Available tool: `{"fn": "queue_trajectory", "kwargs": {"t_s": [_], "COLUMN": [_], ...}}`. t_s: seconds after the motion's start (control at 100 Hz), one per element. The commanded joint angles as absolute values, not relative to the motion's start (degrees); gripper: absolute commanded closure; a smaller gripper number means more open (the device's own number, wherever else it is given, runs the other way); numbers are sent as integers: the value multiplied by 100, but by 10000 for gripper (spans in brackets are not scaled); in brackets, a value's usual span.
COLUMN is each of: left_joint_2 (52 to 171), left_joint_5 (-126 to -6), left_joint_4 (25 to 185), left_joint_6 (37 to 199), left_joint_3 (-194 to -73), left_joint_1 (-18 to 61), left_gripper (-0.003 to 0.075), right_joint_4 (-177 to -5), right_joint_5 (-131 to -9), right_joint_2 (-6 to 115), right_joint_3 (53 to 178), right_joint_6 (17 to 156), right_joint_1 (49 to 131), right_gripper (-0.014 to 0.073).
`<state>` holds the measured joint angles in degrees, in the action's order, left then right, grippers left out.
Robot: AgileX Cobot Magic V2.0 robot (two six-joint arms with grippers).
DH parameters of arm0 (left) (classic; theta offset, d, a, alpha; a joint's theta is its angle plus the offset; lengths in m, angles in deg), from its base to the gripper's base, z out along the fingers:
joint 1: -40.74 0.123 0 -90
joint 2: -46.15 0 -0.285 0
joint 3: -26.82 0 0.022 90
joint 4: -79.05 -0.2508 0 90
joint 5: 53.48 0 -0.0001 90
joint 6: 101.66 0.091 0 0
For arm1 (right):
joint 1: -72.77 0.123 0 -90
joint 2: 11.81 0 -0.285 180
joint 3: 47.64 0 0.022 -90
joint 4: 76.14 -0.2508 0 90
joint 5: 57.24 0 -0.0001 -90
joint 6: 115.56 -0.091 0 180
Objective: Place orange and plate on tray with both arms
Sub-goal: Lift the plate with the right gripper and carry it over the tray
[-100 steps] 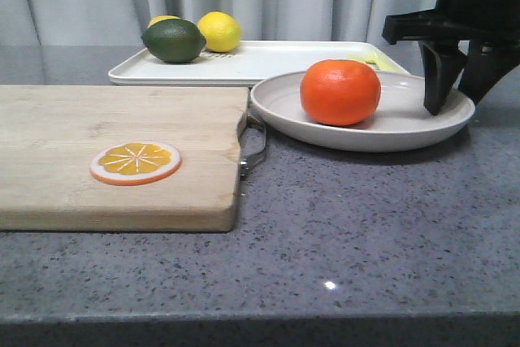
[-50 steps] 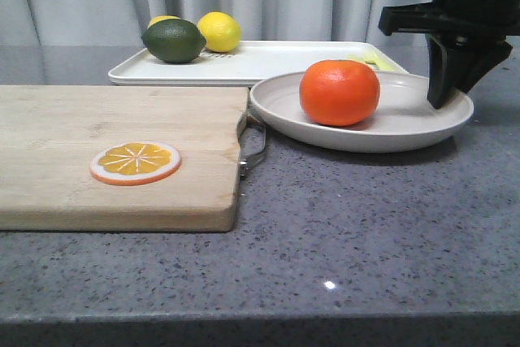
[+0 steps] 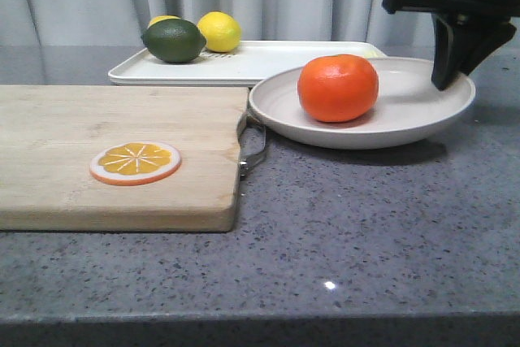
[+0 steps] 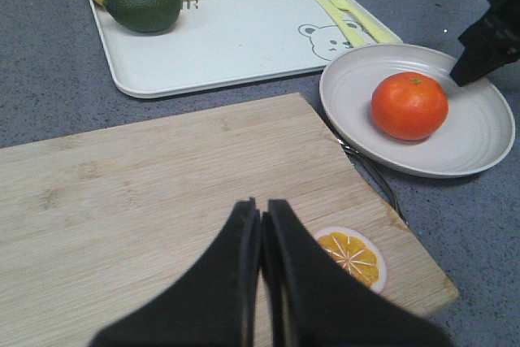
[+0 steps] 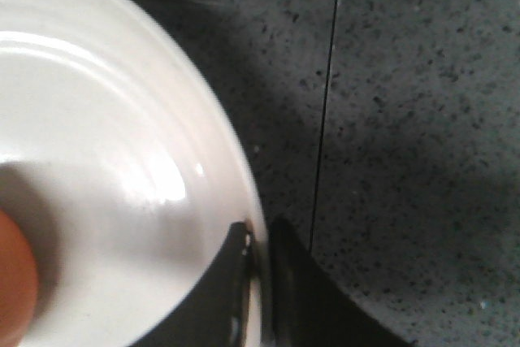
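The robot's right gripper should release the off-white plate on the tray (image 3: 275,58) between the lemons and the yellow-green cutlery.
The orange (image 3: 338,88) sits in the off-white plate (image 3: 410,111), which is tilted with its right side lifted off the counter. My right gripper (image 3: 446,79) is shut on the plate's right rim (image 5: 240,188), one finger inside and one outside. The orange (image 4: 409,105) and plate (image 4: 479,132) also show in the left wrist view. The white tray (image 3: 276,60) lies behind the plate. My left gripper (image 4: 262,221) is shut and empty above the wooden cutting board (image 4: 162,193); it is out of the front view.
An avocado (image 3: 174,40) and two lemons (image 3: 219,31) sit on the tray's far left. Yellow-green cutlery (image 4: 353,18) lies on the tray's right side. An orange slice (image 3: 136,162) lies on the cutting board (image 3: 122,152), whose metal handle (image 3: 254,145) nearly touches the plate.
My right gripper has closed on the plate's right rim and risen, tilting that side of the plate up. The orange has shifted slightly left in the plate.
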<state>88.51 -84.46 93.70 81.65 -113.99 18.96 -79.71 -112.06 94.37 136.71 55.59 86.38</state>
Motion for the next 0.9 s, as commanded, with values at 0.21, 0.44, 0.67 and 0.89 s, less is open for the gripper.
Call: {"fn": "queue_trajectory", "kwargs": {"t_s": [0.21, 0.44, 0.67, 0.89], "left_joint_2": [8859, 8859, 8859, 8859], "left_joint_5": [-8078, -8078, -8078, -8078], "left_joint_4": [9423, 9423, 9423, 9423], "left_joint_6": [8117, 8117, 8117, 8117], "left_joint_3": [-11558, -11558, -11558, -11558], "left_joint_1": [1910, 1910, 1910, 1910], "left_gripper": [741, 741, 741, 741], "right_joint_4": [-8172, -8870, -9036, -9161], "right_joint_5": [-11278, -11311, -11418, -12141], "right_joint_2": [8859, 8906, 9378, 10428], "right_joint_3": [14018, 14696, 15682, 17149], "right_joint_6": [5697, 5943, 5948, 5948], "right_joint_1": [8467, 8467, 8467, 8467], "right_gripper": [661, 661, 661, 661]}}
